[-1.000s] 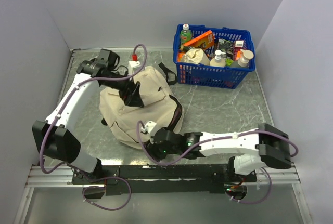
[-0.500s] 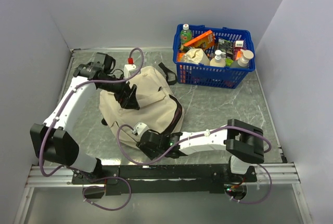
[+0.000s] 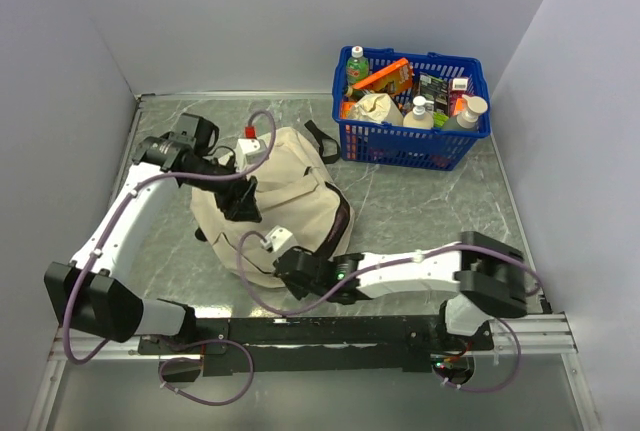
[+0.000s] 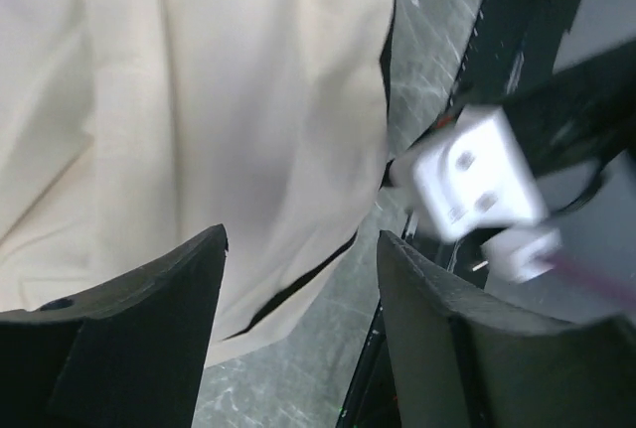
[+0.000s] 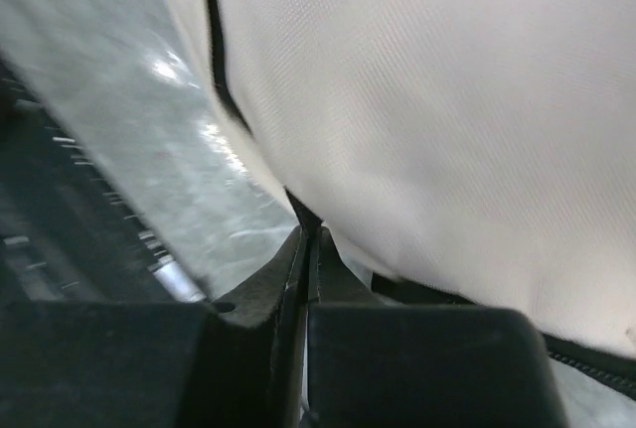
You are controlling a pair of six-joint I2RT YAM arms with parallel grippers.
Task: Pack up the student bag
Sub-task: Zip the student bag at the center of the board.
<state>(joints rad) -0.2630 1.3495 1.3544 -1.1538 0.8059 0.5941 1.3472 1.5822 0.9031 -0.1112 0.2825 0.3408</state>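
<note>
Next, I pinch the bag's near edge (image 3: 261,277) with my left gripper before my right gripper moves along the zipper, because only my right gripper is pinching the slack bag's black trim.
The student bag (image 3: 290,191), cream fabric with black trim, lies on the table left of centre. My left gripper (image 3: 240,203) hovers over its left part. In the left wrist view this gripper (image 4: 303,239) is open, with cream fabric (image 4: 199,100) and bare table showing between the jaws and nothing in them. My right gripper (image 3: 285,266) is at the bag's near edge. In the right wrist view it (image 5: 310,234) is shut, pinching a thin black strip of trim at the bottom edge of the bag (image 5: 447,100).
A blue plastic basket (image 3: 412,146) full of bottles and packets stands at the back right. Grey walls close in the marble table (image 3: 430,211) on three sides. The right arm's white wrist block (image 4: 472,175) shows close by in the left wrist view.
My right gripper has closed on the bag's near edge after reaching in under it. My left gripper has slid left and nearer over the bag, its jaws narrowing somewhat.
</note>
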